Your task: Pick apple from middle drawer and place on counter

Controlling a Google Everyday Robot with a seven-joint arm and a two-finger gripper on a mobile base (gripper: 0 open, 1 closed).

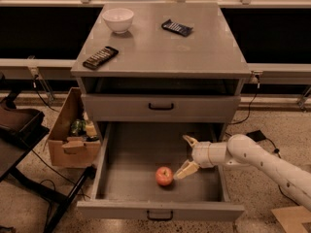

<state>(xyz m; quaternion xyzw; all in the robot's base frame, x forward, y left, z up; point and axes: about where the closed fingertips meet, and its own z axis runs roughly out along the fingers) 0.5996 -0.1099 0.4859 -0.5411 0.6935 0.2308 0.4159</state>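
Note:
I will grip the side of the red-orange apple (169, 175) facing the white arm, near the middle drawer's front.
The red-orange apple (164, 175) lies on the flat grey floor of the pulled-out middle drawer (126, 171), near its front centre. My gripper (183, 155) is inside the drawer, just right of the apple, with its two pale fingers spread open. The lower fingertip (181, 174) is close beside the apple; the upper one (187, 140) points to the back. The white arm comes in from the right. The grey counter (160, 45) is the cabinet top above.
On the counter stand a white bowl (118, 19), a dark packet (177, 27) and a black bar-shaped packet (100, 57). A shut drawer front (160, 107) sits above the open one. A cardboard box (70, 135) with bottles stands left of the cabinet.

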